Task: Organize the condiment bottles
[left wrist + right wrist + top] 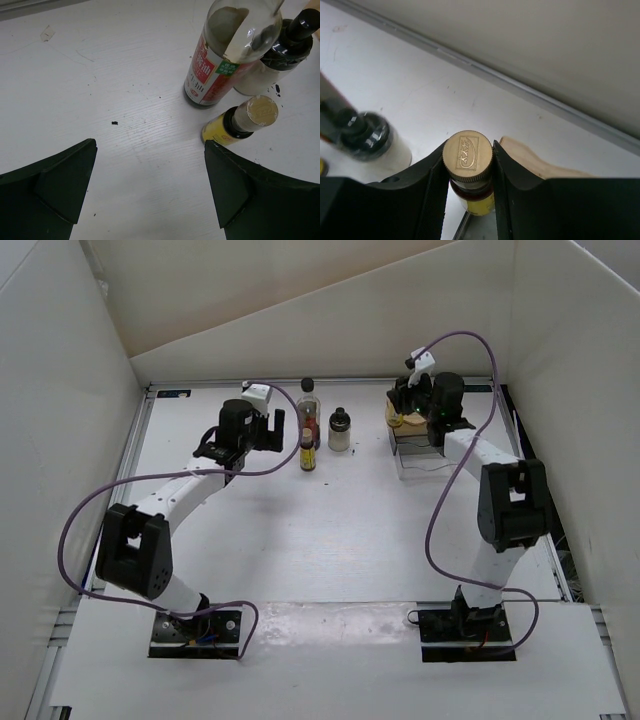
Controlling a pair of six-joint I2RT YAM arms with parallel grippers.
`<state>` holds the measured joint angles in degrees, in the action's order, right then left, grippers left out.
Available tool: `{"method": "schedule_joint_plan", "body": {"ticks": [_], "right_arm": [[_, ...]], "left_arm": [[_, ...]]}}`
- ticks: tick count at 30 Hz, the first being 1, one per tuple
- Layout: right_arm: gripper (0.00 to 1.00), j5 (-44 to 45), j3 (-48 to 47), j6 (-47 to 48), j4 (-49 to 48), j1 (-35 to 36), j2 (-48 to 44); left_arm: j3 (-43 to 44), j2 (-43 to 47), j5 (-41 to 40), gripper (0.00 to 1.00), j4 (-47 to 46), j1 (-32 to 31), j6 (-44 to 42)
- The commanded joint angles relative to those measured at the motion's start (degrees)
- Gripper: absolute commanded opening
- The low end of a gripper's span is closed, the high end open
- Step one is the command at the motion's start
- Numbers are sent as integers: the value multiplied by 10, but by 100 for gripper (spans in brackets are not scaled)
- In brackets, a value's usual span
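The robot's right gripper will release the second yellow bottle on the clear box's tan backing (400, 423), toward the squat whitish bottle. The second yellow bottle is now over the clear box.
Three bottles stand at the back centre: a tall clear bottle (308, 408) with black cap and red label, a squat whitish bottle (339, 430) with black cap, and a small yellow bottle (307, 453). All three show in the left wrist view: tall (225, 55), squat (272, 65), small yellow (242, 121). My left gripper (238, 445) (150, 187) is open and empty, just left of them. My right gripper (405, 410) (468, 165) is shut on the gold cap of the second yellow bottle (468, 157), over the clear box (420, 445).
The clear plastic box with tan backing (530, 160) sits at the back right under the right gripper. White walls enclose the table on three sides. A purple cable loops beside each arm.
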<state>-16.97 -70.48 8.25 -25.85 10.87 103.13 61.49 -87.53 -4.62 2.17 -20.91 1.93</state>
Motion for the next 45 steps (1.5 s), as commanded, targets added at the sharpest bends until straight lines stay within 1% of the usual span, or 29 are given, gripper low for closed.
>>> {"method": "schedule_joint_plan", "body": {"ticks": [1,3,4,5,10,16,31,37,45], "right_arm": [[0,-7,-90,-10,-75,-8,26],[0,-7,-112,-17,-74,-11,46],[0,-6,-126,-19,-73,-24,53],[0,-6,-130,-22,-74,-17,56],[0,-3,-178,-25,-65,-26,93],[0,-3,-188,-35,-73,-43,123],[0,-4,-166,-54,-109,-55,162],[0,-1,-129,-65,-135,-56,168],[0,-3,-112,-68,-153,-55,183]], "left_arm": [[31,-7,-6,100,2,-3,-11],[41,-18,-6,100,3,0,-12],[43,-19,-6,100,5,1,-15],[49,-20,-7,100,7,1,-15],[61,-43,-6,100,9,7,-16],[76,-64,-3,100,13,12,-15],[107,-96,1,100,24,13,-15],[113,-105,2,100,26,13,-15],[116,-113,1,100,26,14,-15]]}}
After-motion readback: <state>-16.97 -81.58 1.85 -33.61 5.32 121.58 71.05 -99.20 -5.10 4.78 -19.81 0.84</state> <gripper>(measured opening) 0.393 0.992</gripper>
